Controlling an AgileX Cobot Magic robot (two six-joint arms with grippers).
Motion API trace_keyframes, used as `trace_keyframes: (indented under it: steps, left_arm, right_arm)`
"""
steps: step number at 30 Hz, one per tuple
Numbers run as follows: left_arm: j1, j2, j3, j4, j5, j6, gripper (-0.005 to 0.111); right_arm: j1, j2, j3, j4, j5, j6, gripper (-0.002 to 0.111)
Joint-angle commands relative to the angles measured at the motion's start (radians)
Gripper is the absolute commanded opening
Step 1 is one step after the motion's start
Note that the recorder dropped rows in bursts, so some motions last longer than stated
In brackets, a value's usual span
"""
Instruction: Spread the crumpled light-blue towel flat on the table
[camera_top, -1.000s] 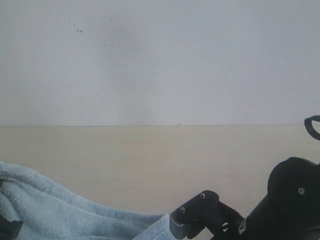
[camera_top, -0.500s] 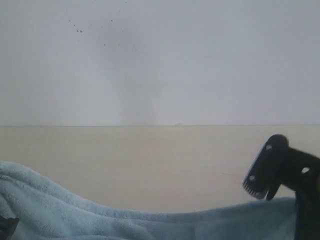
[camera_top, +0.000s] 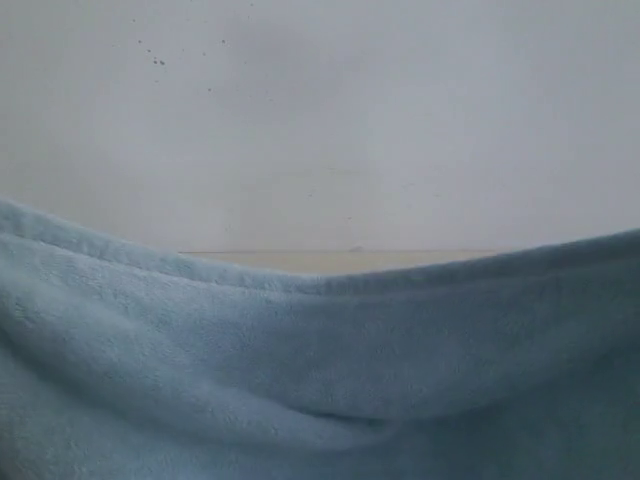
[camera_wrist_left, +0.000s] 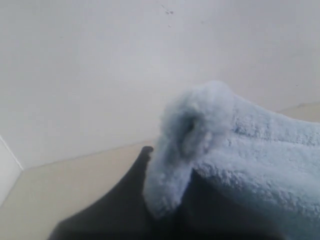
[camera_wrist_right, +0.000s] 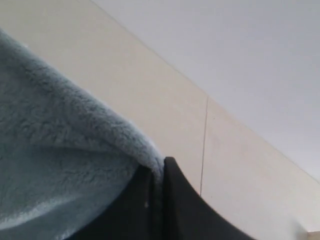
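Next, I release the towel's edge with my right gripper on the far part of the table (camera_top: 514, 281), near the white wall.
The pale light-blue towel (camera_top: 320, 380) hangs lifted in front of the exterior camera, filling the lower half of that view and sagging in the middle. It hides both arms there. Only a thin strip of the beige table (camera_top: 340, 260) shows above its dip. In the left wrist view my left gripper (camera_wrist_left: 167, 200) is shut on a bunched fold of the towel (camera_wrist_left: 200, 135), which curls over the dark fingers (camera_wrist_left: 125, 200). In the right wrist view my right gripper (camera_wrist_right: 156, 175) is shut on the towel's edge (camera_wrist_right: 75, 130), pinched between two dark fingers (camera_wrist_right: 177, 200).
A white speckled wall (camera_top: 320, 120) rises behind the table. The table's pale surface (camera_wrist_right: 150, 85) shows a thin seam line (camera_wrist_right: 204, 145) in the right wrist view. A wall corner (camera_wrist_left: 10, 155) shows in the left wrist view.
The towel has risen from the lower edge of the exterior view to cover its lower half. The right gripper, seen earlier at the lower right, is now hidden behind it.
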Motion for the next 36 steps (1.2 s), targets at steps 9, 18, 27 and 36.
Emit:
trace_keyframes:
  steps: [9, 18, 27, 36]
  left_arm:
    - [0.001, -0.234, -0.007, 0.003, -0.044, 0.090, 0.004]
    - [0.001, -0.081, -0.007, 0.003, 0.055, 0.013, 0.004]
    - [0.109, 0.472, -0.007, 0.003, -0.022, -0.164, 0.004]
    - [0.449, 0.607, -0.012, 0.163, 0.280, -0.289, 0.004]
  right_arm:
    - [-0.002, -0.190, -0.056, 0.004, 0.125, -0.098, 0.000]
    - [-0.002, -0.150, -0.097, 0.000, 0.125, -0.212, 0.000]
    - [-0.254, 0.322, -0.097, 0.015, -0.143, -0.098, 0.000]
    - [-0.568, 0.598, -0.131, 0.214, -0.531, -0.131, 0.000]
